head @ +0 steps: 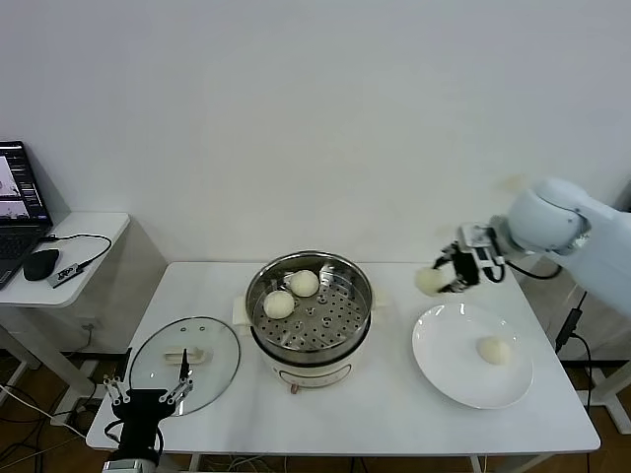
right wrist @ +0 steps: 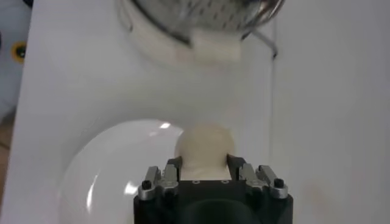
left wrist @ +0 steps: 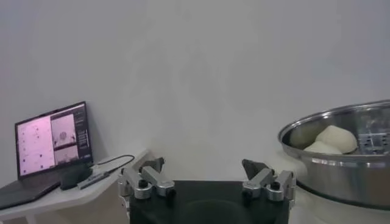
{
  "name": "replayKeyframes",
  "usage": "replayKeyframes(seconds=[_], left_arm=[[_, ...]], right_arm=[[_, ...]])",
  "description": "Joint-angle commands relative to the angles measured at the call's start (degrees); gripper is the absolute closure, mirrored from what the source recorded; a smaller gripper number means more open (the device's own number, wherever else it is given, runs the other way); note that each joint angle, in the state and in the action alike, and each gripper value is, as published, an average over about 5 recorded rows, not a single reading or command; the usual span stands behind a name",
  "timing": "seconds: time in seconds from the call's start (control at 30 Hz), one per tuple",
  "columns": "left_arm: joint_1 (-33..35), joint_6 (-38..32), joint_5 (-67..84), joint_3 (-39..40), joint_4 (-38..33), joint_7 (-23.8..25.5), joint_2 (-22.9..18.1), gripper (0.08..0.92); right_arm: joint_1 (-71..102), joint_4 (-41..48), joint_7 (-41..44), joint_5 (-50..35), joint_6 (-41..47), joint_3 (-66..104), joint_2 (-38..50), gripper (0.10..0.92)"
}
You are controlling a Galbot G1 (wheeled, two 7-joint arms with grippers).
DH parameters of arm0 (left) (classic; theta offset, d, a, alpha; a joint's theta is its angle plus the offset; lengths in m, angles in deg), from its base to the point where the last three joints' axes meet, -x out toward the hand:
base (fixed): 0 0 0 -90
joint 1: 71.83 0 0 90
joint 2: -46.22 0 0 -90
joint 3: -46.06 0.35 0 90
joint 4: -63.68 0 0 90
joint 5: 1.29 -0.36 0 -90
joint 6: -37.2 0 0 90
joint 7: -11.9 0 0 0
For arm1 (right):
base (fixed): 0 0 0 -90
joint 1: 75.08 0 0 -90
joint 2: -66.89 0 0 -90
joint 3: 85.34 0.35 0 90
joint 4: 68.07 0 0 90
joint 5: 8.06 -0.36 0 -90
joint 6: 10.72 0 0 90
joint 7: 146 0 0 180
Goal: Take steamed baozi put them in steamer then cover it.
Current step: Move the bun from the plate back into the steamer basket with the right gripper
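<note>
The robot's right gripper needs to release the baozi on the bare steamer basket's bottom [head: 300, 326], just in front of the other baozi there.
My right gripper [head: 441, 277] is shut on a cream-white baozi [head: 430, 281] and holds it in the air above the left rim of the white plate [head: 444, 370], right of the steamer [head: 310, 307]. In the right wrist view the baozi [right wrist: 204, 146] sits between the fingers. Two baozi [head: 293, 294] lie in the steel steamer basket at its back left. One baozi [head: 492, 349] lies on the plate. The glass cover [head: 185, 363] with its cream handle lies flat on the table left of the steamer. My left gripper [head: 150, 392] is open and empty at the table's front left edge.
A side desk at the far left holds a laptop [head: 18, 209], a mouse [head: 40, 264] and cables. The white wall runs behind the table. The steamer rim [left wrist: 341, 159] shows in the left wrist view, off to one side of the gripper.
</note>
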Motion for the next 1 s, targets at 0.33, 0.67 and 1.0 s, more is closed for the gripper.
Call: replayKeyframes(seconds=[0.33, 0.67, 1.0], left_arm=[[-0.36, 0.03, 0.2, -2.06, 0.54, 0.13, -0.37, 0.177], [-0.71, 0.02, 0.39, -2.92, 0.81, 0.12, -0.75, 0.177], [-1.03, -0.03, 0.57, -3.1, 1.19, 0.14, -0.92, 0.177]], right_arm=[[-6.29, 3.08, -7.05, -5.1, -4.74, -11.48, -26.07, 0.523], [-1.53, 5.34, -8.53, 3.76, -12.6, -15.32, -31.25, 0.525], [-0.43, 7.2, -9.64, 10.7, -17.15, -17.19, -32.95, 0.525]])
